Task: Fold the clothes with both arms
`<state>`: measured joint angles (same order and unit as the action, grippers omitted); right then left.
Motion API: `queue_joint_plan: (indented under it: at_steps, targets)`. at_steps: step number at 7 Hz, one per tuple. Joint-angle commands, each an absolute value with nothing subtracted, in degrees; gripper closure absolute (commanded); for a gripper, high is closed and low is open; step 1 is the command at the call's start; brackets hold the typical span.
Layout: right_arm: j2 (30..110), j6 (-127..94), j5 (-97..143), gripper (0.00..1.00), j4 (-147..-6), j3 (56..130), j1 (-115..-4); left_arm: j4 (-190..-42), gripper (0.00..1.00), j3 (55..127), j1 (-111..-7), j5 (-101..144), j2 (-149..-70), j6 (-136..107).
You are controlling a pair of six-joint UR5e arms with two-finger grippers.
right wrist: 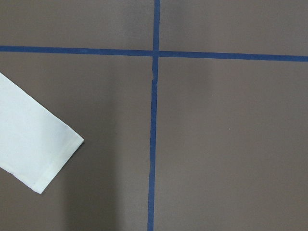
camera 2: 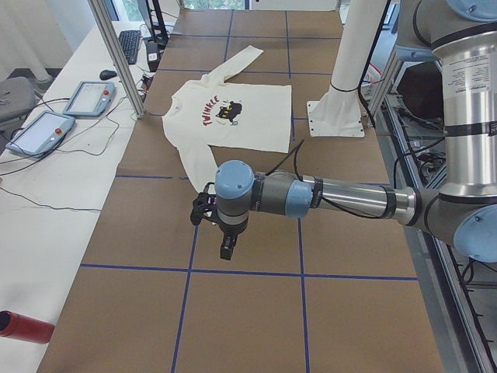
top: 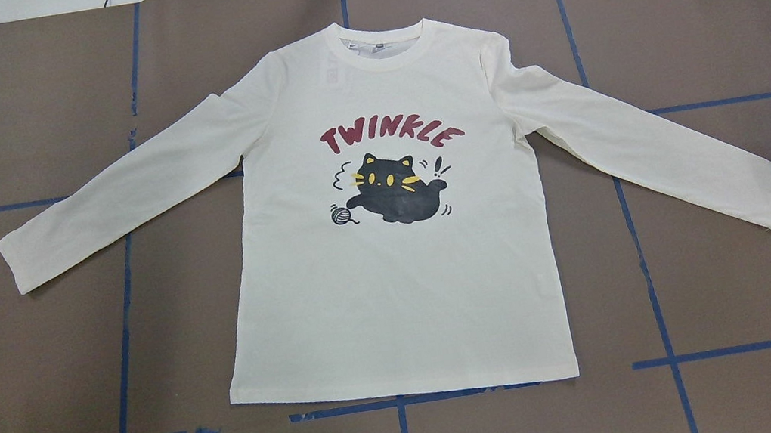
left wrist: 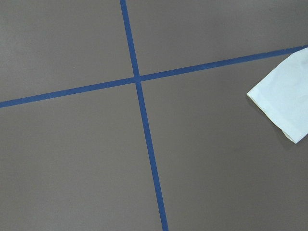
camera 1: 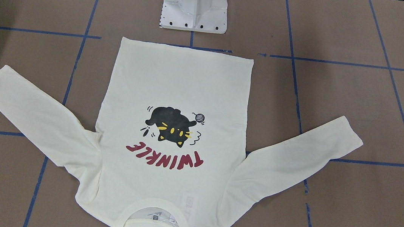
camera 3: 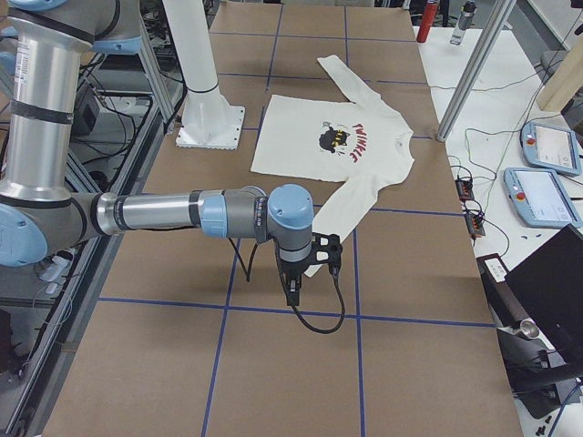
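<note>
My right gripper is to close next on the cuff's collar-side corner [right wrist: 81, 141], at the end of the cream long-sleeved T-shirt's nearest sleeve.
The cream long-sleeved T-shirt [top: 395, 284] lies flat and print side up on the brown table, both sleeves spread out, collar away from the robot base. It also shows in the front view [camera 1: 178, 84] and both side views [camera 2: 248, 124] [camera 3: 301, 150]. The left gripper [camera 2: 226, 247] hangs over the table beyond the left sleeve's cuff [left wrist: 284, 101], apart from it. The right gripper [camera 3: 291, 293] hangs beyond the right sleeve's cuff [right wrist: 33, 144], also apart. Both grippers show only in the side views, so I cannot tell whether they are open or shut.
Blue tape lines [top: 124, 362] form a grid on the brown table. The white pedestal base [camera 1: 195, 6] stands just behind the shirt's hem. Teach pendants [camera 2: 46, 128] and cables lie on a side bench. An aluminium post [camera 3: 465, 82] stands near the collar side.
</note>
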<state>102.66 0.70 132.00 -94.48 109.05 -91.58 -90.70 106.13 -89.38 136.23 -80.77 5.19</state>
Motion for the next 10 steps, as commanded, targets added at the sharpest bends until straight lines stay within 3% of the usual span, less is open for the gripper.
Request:
queue_joint_plan:
  at_steps: [1, 5, 10]
  targets:
    - [102.5, 0.7, 132.0, 0.0, -94.5, 109.2, -91.6, -90.6, 0.0, 107.7, -89.4, 136.1, -80.5, 5.2]
    - [99.5, 0.0, 132.3, 0.0, -92.0, 111.2, -91.5, -92.6, 0.0, 110.0, -89.1, 136.3, -81.2, 5.0]
    - [98.5, -0.2, 136.2, 0.0, -71.9, 108.2, -91.4, -108.7, 0.0, 108.5, -89.2, 133.7, -87.7, -2.2]
